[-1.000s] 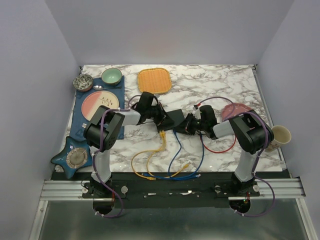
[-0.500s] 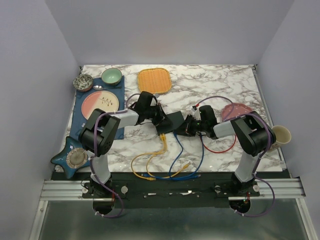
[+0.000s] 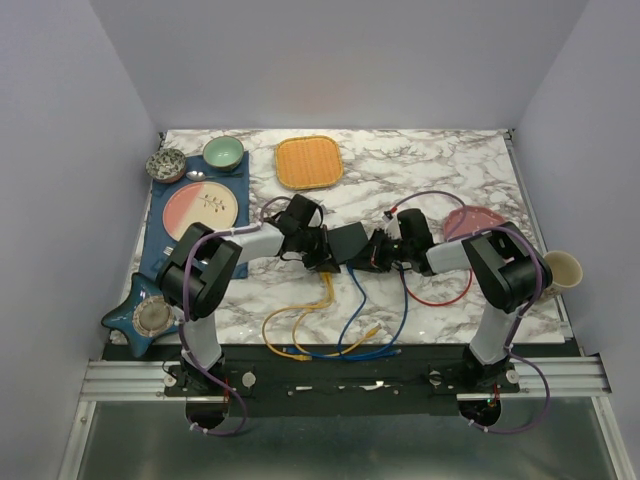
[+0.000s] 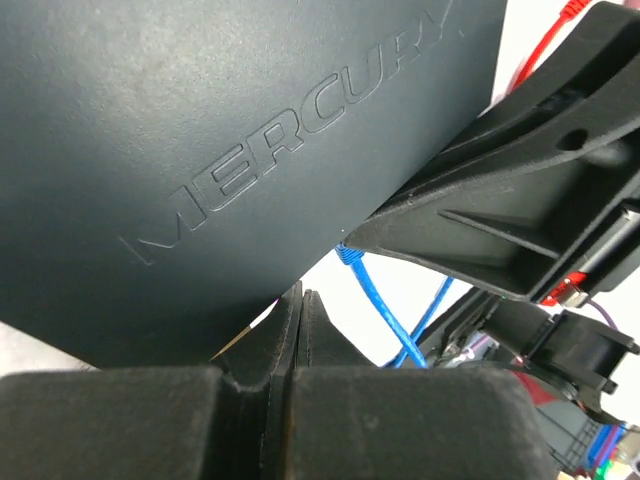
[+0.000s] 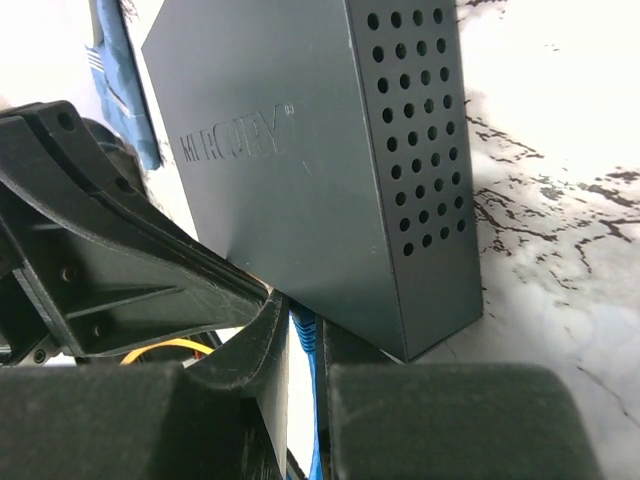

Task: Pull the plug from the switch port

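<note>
My right gripper is to put the blue plug down across the red cable (image 3: pixel 404 263) between the switch and the pink plate.
The switch (image 3: pixel 348 242) is a matte-black box at mid-table, tipped up on one edge. Its MERCURY lid (image 4: pixel 200 150) fills the left wrist view, and its vented side (image 5: pixel 420 150) faces the right wrist camera. A blue plug (image 5: pixel 304 335) sits in the switch's lower edge, and its blue cable (image 3: pixel 352 300) runs toward me. My right gripper (image 5: pixel 308 318) (image 3: pixel 373 254) is shut on that plug from the right. My left gripper (image 4: pixel 301 298) (image 3: pixel 322 255) is shut on nothing, with its tips against the switch's left lower edge.
Two yellow cables are plugged into the switch (image 3: pixel 300 320), and a red cable (image 3: pixel 440 296) lies near it. An orange tray (image 3: pixel 309 162) is behind it. A pink plate (image 3: pixel 470 222) and a cup (image 3: pixel 560 270) are at the right. A blue placemat (image 3: pixel 160 240) with dishes is at the left.
My left gripper has slid down and to the right, up against the switch. The right gripper has kept its place at the plug.
</note>
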